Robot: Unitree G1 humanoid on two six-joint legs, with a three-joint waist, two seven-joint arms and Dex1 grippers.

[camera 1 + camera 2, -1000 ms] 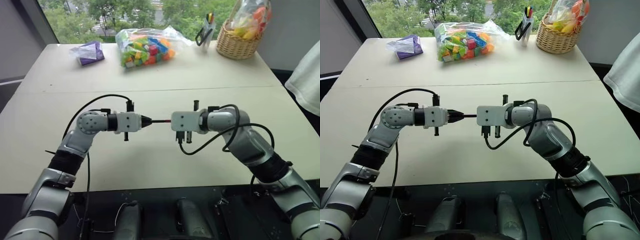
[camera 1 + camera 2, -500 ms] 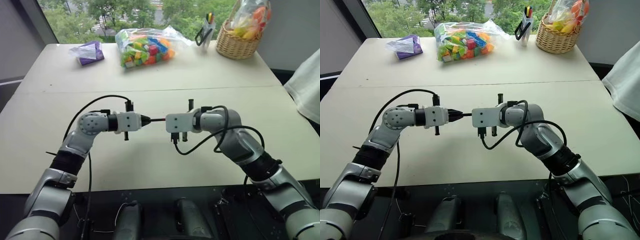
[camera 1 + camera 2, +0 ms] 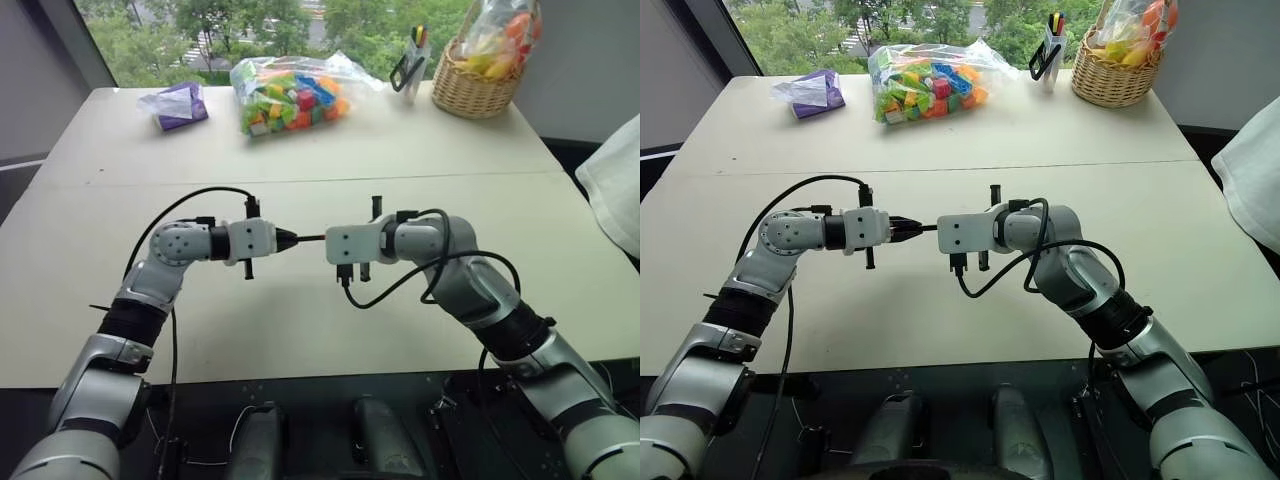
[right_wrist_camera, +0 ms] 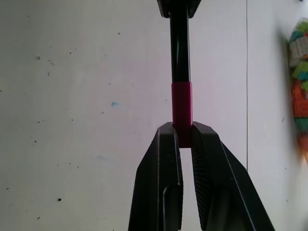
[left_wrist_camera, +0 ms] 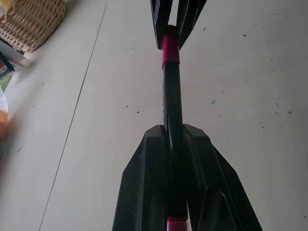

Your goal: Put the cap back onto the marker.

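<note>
The black marker will go down on the table this side of the seam [image 3: 190, 262], facing the purple packet, from my left gripper.
Both grippers hover over the table's middle, facing each other tip to tip. My left gripper [image 3: 283, 238] is shut on the black marker [image 5: 172, 96], which runs level toward the right gripper. My right gripper [image 3: 328, 240] is shut on the red cap [image 4: 182, 108]. The cap sits over the marker's end, its open rim against the black shaft [image 4: 179, 53]. In the left wrist view the cap [image 5: 170, 49] shows as a red band just before the right gripper's fingers [image 5: 159, 24]. A short length of marker [image 3: 925, 228] shows between the two grippers.
Along the table's far edge lie a purple packet [image 3: 178, 105], a clear bag of coloured blocks [image 3: 290, 95], a pen holder [image 3: 412, 60] and a wicker basket [image 3: 480, 85]. A white cloth [image 3: 615, 190] hangs at the right edge.
My right gripper has edged left toward the left gripper with the cap. Less of the marker shows between them now. The left gripper has shifted slightly left too.
</note>
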